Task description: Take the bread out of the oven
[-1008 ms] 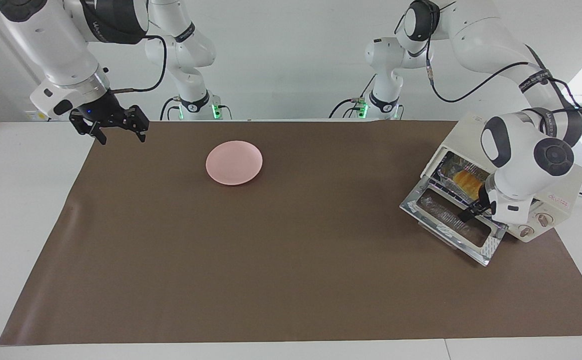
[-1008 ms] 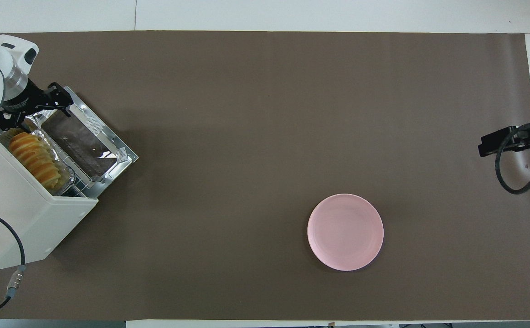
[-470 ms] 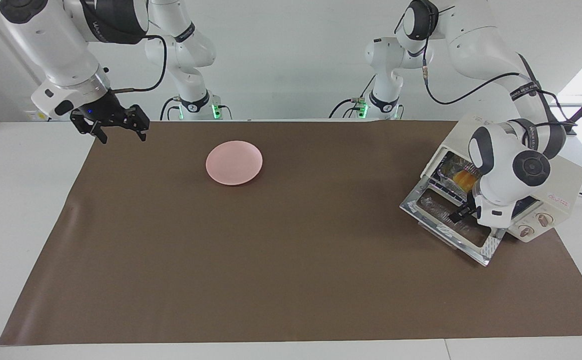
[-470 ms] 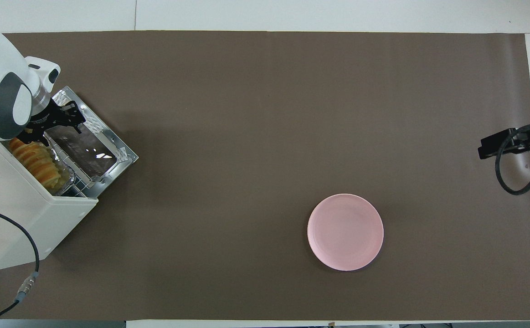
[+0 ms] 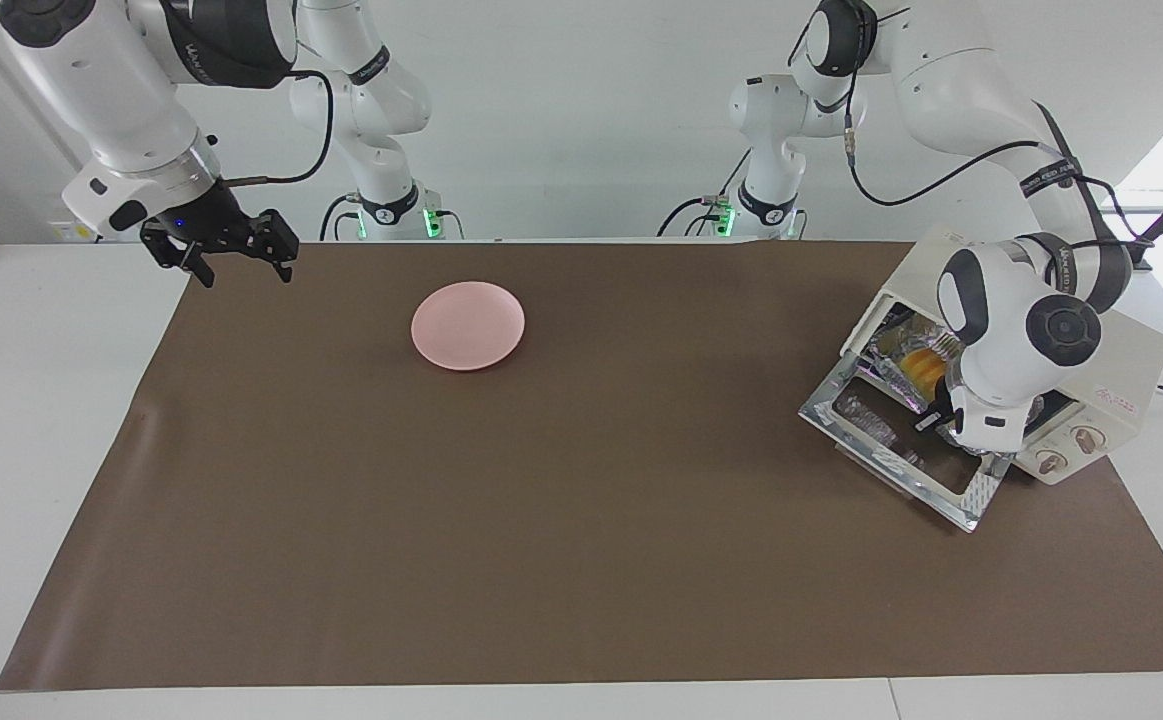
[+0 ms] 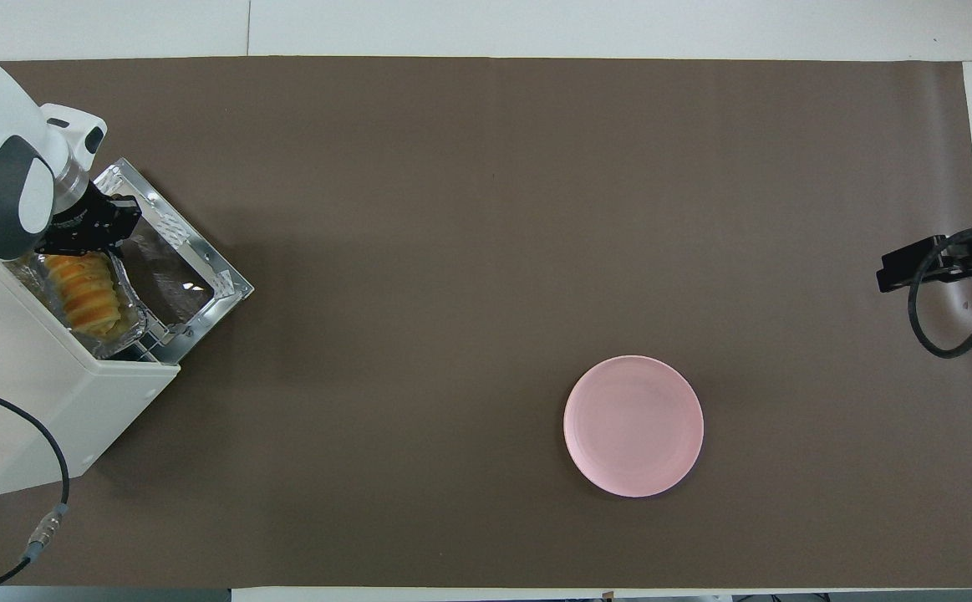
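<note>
I should let go of the foil tray, now at the oven's mouth, with my left gripper on the brown mat (image 6: 440, 307) between the oven and the pink plate.
The cream-white oven (image 5: 1126, 365) stands at the left arm's end of the table, its glass door (image 5: 896, 450) dropped open. The golden ridged bread (image 5: 919, 368) lies in a crinkled foil tray on the rack just inside the mouth. In the overhead view the bread (image 6: 89, 293) lies at the oven's (image 6: 34, 401) mouth, and the foil tray's edge juts out over the door (image 6: 185, 276). My left gripper (image 5: 933, 418) is low at the oven mouth, at the bread's end (image 6: 89, 238). My right gripper (image 5: 231, 255) is open and empty, up over the table's edge at the right arm's end (image 6: 899, 272).
A pink plate (image 5: 468, 325) sits on the brown mat toward the right arm's end, also seen in the overhead view (image 6: 633, 426). The left arm's own cable (image 6: 43, 468) trails off near the robots' edge.
My left gripper has moved lower at the oven mouth. The bread and foil tray have shifted and turned a little toward the door. The right arm waits.
</note>
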Available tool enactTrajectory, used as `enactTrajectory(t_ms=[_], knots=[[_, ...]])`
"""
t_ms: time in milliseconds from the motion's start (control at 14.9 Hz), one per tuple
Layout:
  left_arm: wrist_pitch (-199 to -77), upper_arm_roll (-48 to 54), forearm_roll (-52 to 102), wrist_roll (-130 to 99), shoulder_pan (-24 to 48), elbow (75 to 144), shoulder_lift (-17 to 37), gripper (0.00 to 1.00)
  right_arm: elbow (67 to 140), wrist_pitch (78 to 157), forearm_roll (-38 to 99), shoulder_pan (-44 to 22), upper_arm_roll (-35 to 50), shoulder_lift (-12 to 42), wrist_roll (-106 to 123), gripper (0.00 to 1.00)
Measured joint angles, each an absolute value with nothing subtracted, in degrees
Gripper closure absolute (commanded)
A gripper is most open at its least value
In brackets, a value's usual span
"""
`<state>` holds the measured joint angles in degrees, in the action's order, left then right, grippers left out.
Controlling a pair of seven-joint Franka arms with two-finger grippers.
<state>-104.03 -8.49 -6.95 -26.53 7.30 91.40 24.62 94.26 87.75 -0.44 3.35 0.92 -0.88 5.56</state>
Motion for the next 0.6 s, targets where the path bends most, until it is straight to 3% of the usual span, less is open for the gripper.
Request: enactTrajectory(t_ms=[269,605], knots=[[-104.76,-7.9,-6.45,-26.53,10.81,88.72,24.69,1.0,94.26,87.74,-0.44,3.39,0.88,-0.88,5.56,0.0],[-99.16,-7.37,-3.79,-27.06,22.31,76.29,28.84,1.0,94.26,86.71,-0.44,3.4,0.91,-0.88,5.56,0.0]])
